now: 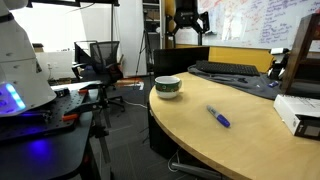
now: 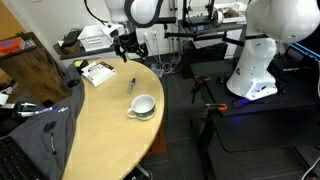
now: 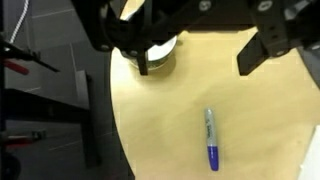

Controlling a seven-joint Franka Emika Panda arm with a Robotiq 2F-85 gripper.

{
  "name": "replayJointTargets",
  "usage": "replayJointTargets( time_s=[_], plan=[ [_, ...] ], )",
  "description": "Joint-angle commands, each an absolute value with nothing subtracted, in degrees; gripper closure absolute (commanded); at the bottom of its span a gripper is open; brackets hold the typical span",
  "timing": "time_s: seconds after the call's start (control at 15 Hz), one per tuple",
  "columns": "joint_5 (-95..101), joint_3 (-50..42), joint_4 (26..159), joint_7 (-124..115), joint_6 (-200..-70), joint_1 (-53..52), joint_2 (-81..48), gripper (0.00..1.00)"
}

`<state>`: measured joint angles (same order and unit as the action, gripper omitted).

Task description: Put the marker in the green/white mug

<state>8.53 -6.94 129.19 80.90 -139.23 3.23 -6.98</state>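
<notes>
My gripper is going to close on the grey body (image 1: 211, 110) (image 3: 209, 118) of the blue marker, near the end opposite its blue cap.
The blue marker (image 1: 218, 117) lies flat on the tan table, apart from the mug; it also shows in an exterior view (image 2: 132, 85) and in the wrist view (image 3: 211, 139). The green/white mug (image 1: 168, 87) stands upright near the table's curved edge, also seen in an exterior view (image 2: 141, 106). In the wrist view the mug (image 3: 162, 56) is partly hidden behind one finger. My gripper (image 3: 198, 58) is open and empty, well above the table, with the marker below it. It shows in both exterior views (image 1: 188, 25) (image 2: 125, 45).
A black keyboard (image 1: 225, 69) lies at the back of the table. A white box (image 1: 298, 112) and a booklet (image 2: 98, 72) sit near the marker's side. A grey cloth (image 2: 40, 130) lies on the table. The curved table edge (image 3: 112, 110) drops to dark floor.
</notes>
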Motion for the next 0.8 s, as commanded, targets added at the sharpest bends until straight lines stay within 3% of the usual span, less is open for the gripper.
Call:
replayJointTargets(
  time_s=[0.0, 0.4, 0.73],
  plan=[
    [8.81, -5.42, 129.05, 80.68, -139.03, 4.68, -6.92, 0.0],
    [5.32, -4.95, 127.71, 82.8, -138.51, 5.61, -9.11, 0.0],
    [-0.11, -2.61, 122.97, 95.84, -142.45, 10.5, -19.48, 0.0]
  ],
)
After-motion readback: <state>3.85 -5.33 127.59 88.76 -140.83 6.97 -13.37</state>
